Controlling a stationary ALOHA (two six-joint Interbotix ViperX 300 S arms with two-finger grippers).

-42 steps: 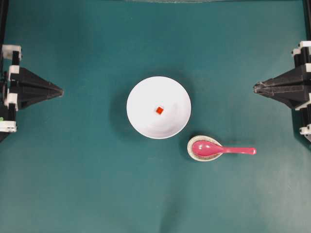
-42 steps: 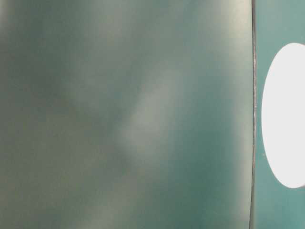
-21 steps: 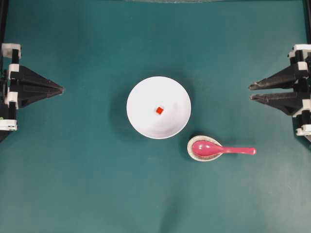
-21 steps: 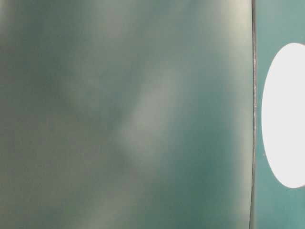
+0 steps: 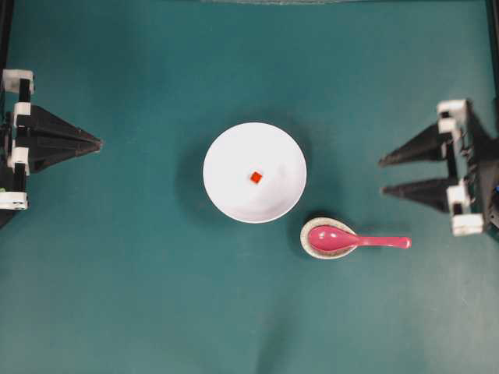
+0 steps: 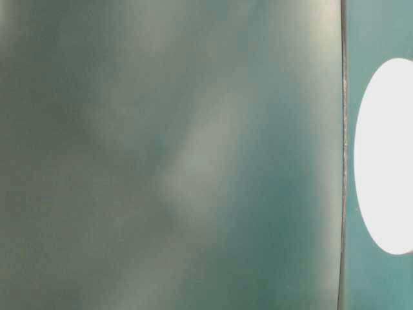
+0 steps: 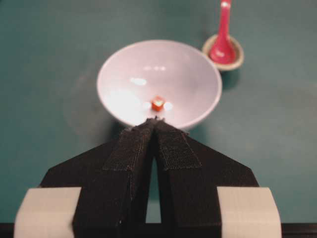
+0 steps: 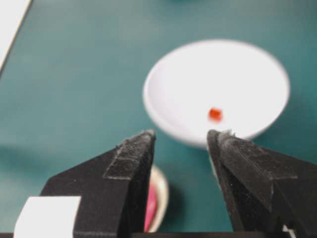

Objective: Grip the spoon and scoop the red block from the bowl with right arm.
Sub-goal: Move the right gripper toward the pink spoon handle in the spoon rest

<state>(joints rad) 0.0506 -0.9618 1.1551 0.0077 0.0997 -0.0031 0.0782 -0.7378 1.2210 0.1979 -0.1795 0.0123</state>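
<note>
I need to bring my right gripper closed on the middle of the handle [image 5: 382,241] of the pink spoon, at a spot just outside the speckled cream rest.
A white bowl [image 5: 254,172] sits mid-table with a tiny red block [image 5: 256,178] lying inside it. Just below and right of it, the pink spoon [image 5: 355,240] rests with its oval end in a speckled cream rest [image 5: 312,247], handle pointing right. My right gripper [image 5: 382,176] hovers open at the right side, up and right of the spoon's handle, with nothing between its fingers. My left gripper [image 5: 100,144] is shut at the far left. The left wrist view shows the bowl [image 7: 159,82], block [image 7: 157,102] and spoon [image 7: 223,42]. The right wrist view shows the bowl [image 8: 218,89] and block [image 8: 214,114].
The table-level view is filled by blurred green surface with a white oval [image 6: 385,155] at its right edge. A white strip [image 8: 11,20] shows at the top left corner of the right wrist view. Green tabletop surrounds the dishes.
My right gripper has gone from shut to wide open and has shifted left and slightly down toward the spoon. The left gripper, bowl, block and spoon have not moved.
</note>
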